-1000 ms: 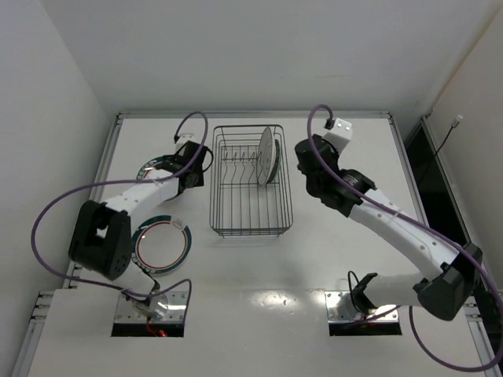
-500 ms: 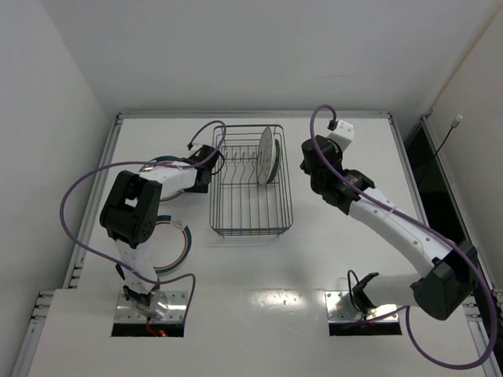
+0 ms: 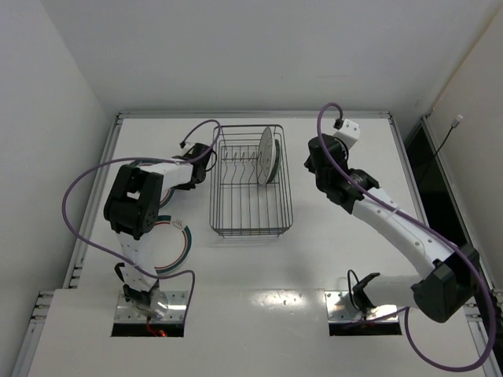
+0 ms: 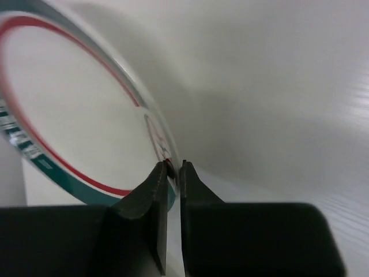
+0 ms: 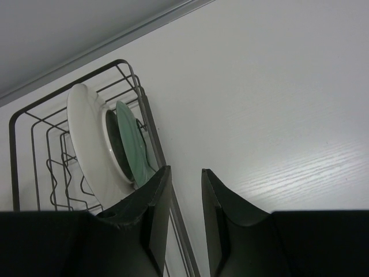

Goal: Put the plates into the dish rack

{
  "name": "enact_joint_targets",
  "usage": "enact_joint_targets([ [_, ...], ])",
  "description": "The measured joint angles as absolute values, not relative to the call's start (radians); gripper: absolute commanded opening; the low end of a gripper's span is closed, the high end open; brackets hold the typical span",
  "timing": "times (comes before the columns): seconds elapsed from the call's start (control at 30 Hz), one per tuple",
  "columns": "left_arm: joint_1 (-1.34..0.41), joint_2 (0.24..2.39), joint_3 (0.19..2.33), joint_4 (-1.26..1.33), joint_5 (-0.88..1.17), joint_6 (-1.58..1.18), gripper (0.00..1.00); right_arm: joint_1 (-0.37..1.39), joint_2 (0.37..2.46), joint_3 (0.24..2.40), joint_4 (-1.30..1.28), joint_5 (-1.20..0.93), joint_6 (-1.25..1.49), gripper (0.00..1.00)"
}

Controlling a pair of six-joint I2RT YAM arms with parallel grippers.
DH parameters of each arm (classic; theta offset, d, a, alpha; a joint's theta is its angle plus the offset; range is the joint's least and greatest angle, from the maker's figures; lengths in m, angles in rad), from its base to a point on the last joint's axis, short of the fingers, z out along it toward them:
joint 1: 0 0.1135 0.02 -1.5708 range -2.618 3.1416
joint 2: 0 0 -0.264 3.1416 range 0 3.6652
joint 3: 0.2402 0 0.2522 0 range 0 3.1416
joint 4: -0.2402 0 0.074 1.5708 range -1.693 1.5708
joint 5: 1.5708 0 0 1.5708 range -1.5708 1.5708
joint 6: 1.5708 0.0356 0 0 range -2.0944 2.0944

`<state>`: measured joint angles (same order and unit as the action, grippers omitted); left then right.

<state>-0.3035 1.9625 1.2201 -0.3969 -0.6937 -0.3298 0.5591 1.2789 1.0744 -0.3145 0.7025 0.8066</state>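
Note:
Next, my left gripper needs to lift the ringed plate and carry it over to the dish rack, so that it can stand upright in a slot (image 3: 258,157) next to the large white plate.
My left gripper (image 4: 174,164) is shut on the rim of a white plate with green and red rings (image 4: 75,115), which stands tilted to the left of the fingers. In the top view this plate is mostly hidden under the left arm, just left of the dish rack (image 3: 251,229). A second ringed plate (image 3: 178,242) lies flat near the left arm's base. A large white plate (image 5: 92,144) and a smaller plate (image 5: 131,144) behind it stand upright in the rack's far right end. My right gripper (image 5: 185,170) is open and empty, beside the rack's right wall.
The rack's upright prongs (image 3: 236,166) left of the standing plates hold nothing. A raised metal rail (image 3: 251,115) runs along the table's far edge. Purple cables (image 3: 78,196) loop off both arms.
The left gripper has closed on the ringed plate's rim, and the left arm's elbow has swung up toward the rack. The right arm has drawn back slightly to the right.

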Motion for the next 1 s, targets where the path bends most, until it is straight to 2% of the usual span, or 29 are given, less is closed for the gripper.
enact_joint_targets([
  [0.23, -0.292, 1.947, 1.220, -0.448, -0.727, -0.327, 0.00, 0.549, 1.257, 1.057, -0.309, 0.697, 0.802, 0.24],
  [0.43, -0.317, 1.701, 1.233, -0.494, -0.678, -0.369, 0.00, 0.545, 1.227, 1.026, -0.294, 0.699, 0.795, 0.24],
  [0.6, -0.395, 1.560, 1.407, -0.530, -0.636, -0.412, 0.00, 0.545, 1.226, 1.026, -0.287, 0.699, 0.793, 0.24],
  [0.73, -0.441, 1.458, 1.501, -0.503, -0.542, -0.433, 0.00, 0.545, 1.218, 1.019, -0.285, 0.702, 0.792, 0.24],
  [1.0, -0.475, 1.341, 1.507, -0.414, -0.271, -0.496, 0.00, 0.545, 1.201, 1.010, -0.286, 0.712, 0.792, 0.24],
])
